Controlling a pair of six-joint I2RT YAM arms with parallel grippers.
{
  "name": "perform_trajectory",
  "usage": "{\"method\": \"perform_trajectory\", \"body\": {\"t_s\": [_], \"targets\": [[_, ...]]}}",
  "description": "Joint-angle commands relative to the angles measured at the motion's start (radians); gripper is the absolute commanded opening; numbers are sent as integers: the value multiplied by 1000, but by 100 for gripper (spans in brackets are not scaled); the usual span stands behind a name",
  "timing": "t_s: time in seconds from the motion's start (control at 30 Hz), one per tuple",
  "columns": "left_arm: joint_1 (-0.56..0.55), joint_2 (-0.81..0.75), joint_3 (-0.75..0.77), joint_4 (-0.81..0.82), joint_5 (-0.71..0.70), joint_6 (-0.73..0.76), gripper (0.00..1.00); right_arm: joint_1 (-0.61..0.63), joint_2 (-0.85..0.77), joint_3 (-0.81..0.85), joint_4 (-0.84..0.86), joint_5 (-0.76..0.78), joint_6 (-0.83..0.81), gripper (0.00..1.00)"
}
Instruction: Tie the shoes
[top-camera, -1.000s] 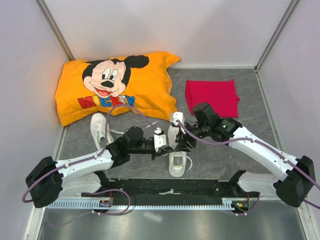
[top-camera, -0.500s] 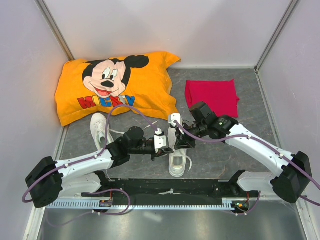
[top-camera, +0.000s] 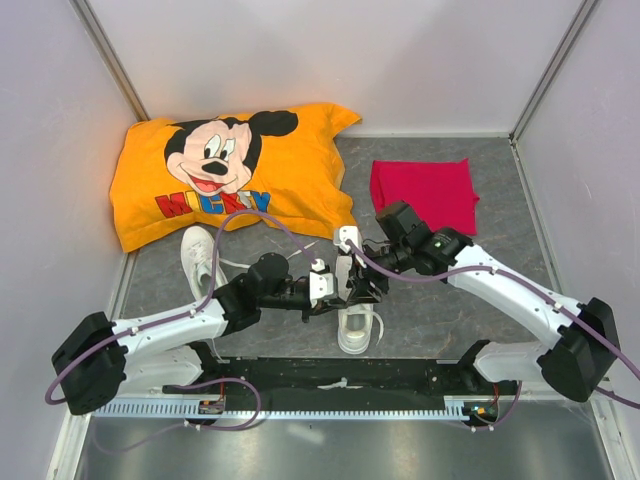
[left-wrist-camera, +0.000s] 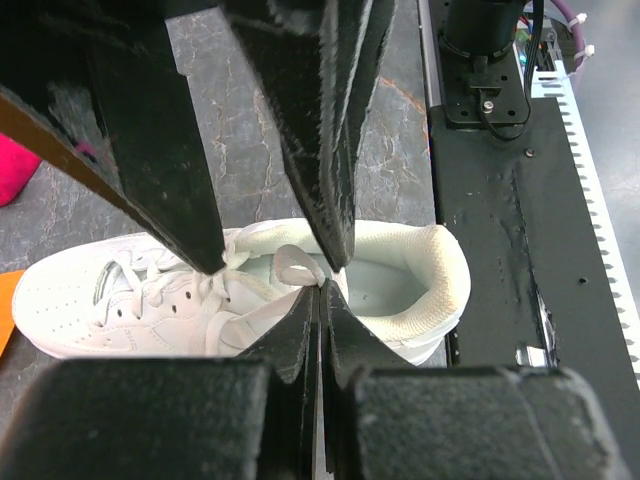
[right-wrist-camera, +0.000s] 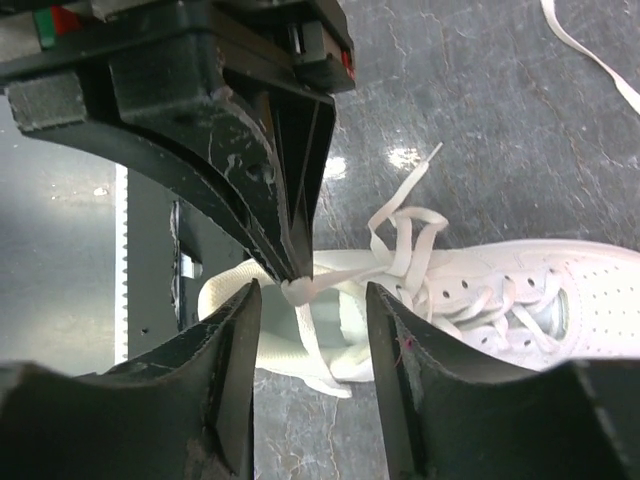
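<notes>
I am pinching the lace loop over the shoe's opening with my left gripper, so I need to hold it with my right gripper while my left gripper takes hold again of lace nearer the laced front (left-wrist-camera: 208, 298).
One white shoe (top-camera: 355, 328) lies at the table's centre, heel toward the near edge. The other shoe (top-camera: 198, 256) lies to the left by the pillow. My left gripper (top-camera: 338, 288) is shut on a loop of the centre shoe's white lace (left-wrist-camera: 292, 268), held just above the shoe's opening (left-wrist-camera: 400, 275). Its own fingertips (left-wrist-camera: 322, 292) meet on the lace. My right gripper (top-camera: 364, 284) is open; its fingers (right-wrist-camera: 240, 330) straddle the pinched lace (right-wrist-camera: 300, 292) without touching it. The shoe's laced front (right-wrist-camera: 520, 300) shows to the right in the right wrist view.
An orange Mickey pillow (top-camera: 230, 170) lies at the back left and a red cloth (top-camera: 425, 192) at the back right. The black base plate (top-camera: 340, 375) runs along the near edge. A loose lace end (right-wrist-camera: 590, 55) lies on the grey table.
My right gripper has moved a little left, closing in on my left gripper over the centre shoe. My left gripper has stayed put, still holding the lace.
</notes>
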Motion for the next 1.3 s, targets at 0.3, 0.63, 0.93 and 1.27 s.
{"method": "perform_trajectory", "body": {"t_s": [0.3,0.63,0.93,1.27], "targets": [[14,6,48,11,47,46,1,-3,38,37,-13,-83,-58,11],[37,-69,-14,61,-13,-57,37,-35,-4,-14,99,-70,88,0],[51,-62,-21,107,-82,-146,43,-58,-44,-68,209,-91,193,0],[60,-65,-34,129,-165,-180,46,-64,-45,-81,223,-85,213,0]]}}
